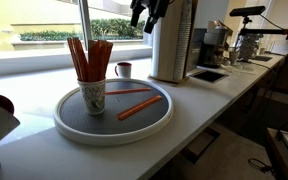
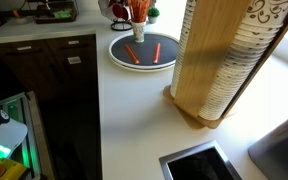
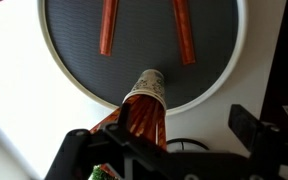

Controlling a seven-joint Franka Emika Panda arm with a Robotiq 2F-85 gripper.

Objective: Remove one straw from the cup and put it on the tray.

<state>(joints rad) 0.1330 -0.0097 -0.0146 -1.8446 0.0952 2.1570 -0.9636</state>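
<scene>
My gripper needs to next close on the straw's top end [image 1: 108, 44] [image 3: 161, 139] in the cup, at the side of the bundle nearest the wooden holder.
The tall white speckled cup [image 1: 93, 95] stands on the near-left part of the round dark grey tray [image 1: 159, 118] with its off-white rim. It holds a bundle of orange straws [image 1: 88, 55]. Two more orange straws [image 1: 138, 106] lie flat on the tray. Cup [image 2: 139, 30] and tray [image 2: 144, 66] show in both exterior views. My gripper [image 1: 149, 12] hangs high above the tray, well clear of the cup. In the wrist view the gripper [image 3: 174, 135] is open and empty, with the cup [image 3: 150, 84] and its straws [image 3: 139, 120] below and two straws [image 3: 108, 25] on the tray [image 3: 219, 90].
A small white mug with a red rim [image 1: 123, 69] stands behind the tray by the window. A tall wooden holder with stacked paper cups [image 2: 219, 60] stands beside the tray. A sink [image 2: 199, 165] lies further along the white counter. The counter edge runs along dark cabinets [image 2: 54, 70].
</scene>
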